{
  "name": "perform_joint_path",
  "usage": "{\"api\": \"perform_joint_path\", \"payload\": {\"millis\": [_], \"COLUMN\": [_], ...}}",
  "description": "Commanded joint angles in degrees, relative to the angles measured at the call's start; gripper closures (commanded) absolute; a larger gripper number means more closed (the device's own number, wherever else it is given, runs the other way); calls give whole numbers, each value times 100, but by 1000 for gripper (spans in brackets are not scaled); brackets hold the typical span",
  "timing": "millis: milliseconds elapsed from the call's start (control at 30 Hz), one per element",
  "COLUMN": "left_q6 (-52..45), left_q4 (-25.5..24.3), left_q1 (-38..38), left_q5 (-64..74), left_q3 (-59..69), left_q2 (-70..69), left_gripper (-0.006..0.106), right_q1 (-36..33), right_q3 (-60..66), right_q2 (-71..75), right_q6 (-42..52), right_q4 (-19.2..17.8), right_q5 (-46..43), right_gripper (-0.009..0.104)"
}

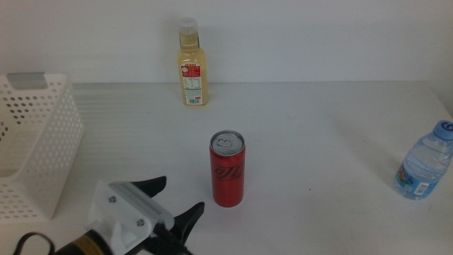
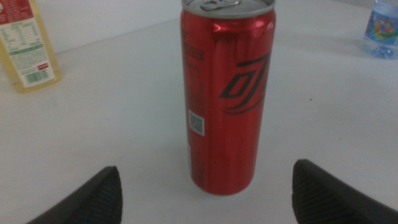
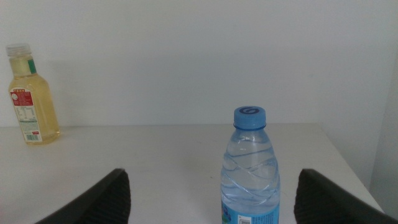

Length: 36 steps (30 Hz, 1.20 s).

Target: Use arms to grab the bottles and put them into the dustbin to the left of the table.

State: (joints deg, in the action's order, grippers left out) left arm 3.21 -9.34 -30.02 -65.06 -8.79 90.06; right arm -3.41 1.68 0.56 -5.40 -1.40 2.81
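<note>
The robot's left gripper should grip the red can around the middle of its body (image 1: 228, 173) (image 2: 226, 106), at the black lettering.
A slim red can (image 1: 228, 168) stands upright mid-table. My left gripper (image 1: 178, 196) sits just short of it at the near left, open, with nothing between its jaws. The left wrist view shows the can (image 2: 227, 93) close ahead, centred between the spread jaws of the left gripper (image 2: 206, 169). A yellow-liquid bottle (image 1: 192, 67) stands at the back. The small water bottle (image 1: 425, 163) stands at the far right. The right gripper (image 3: 212, 175) is open and faces that water bottle (image 3: 250, 168); it is out of the middle view. The white perforated basket (image 1: 53, 142) stands at the left.
The yellow bottle also shows far off in both wrist views: yellow bottle (image 2: 25, 50), yellow bottle (image 3: 30, 99). A white wall runs behind the table (image 1: 318, 120). The table's right edge lies just past the water bottle.
</note>
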Motion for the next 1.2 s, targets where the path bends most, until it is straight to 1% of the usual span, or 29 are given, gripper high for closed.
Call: {"api": "perform_joint_path", "payload": {"millis": [0,233,567,900,1167], "left_q6": [158,310,503,666,965], "left_q4": [-81,-185,-599,-797,-1106], "left_q1": [-29,-29,-29,-29,-29], "left_q5": [-944,-842,-708,-404,-235], "left_q3": [-224,-698,-1449,-2071,-2512], "left_q2": [-9,333,848,1176,1492], "left_gripper": [10,10,10,10,10], "right_q1": [47,47,47,47,47], "right_q3": [-50,-50,-50,-50,-50], "right_q2": [157,157,157,157,157], "right_q6": [60,60,60,60,60], "right_q4": [-35,-35,-35,-35,-35], "right_q5": [-426,-426,-426,-426,-426], "right_gripper": [21,21,21,21,21]}}
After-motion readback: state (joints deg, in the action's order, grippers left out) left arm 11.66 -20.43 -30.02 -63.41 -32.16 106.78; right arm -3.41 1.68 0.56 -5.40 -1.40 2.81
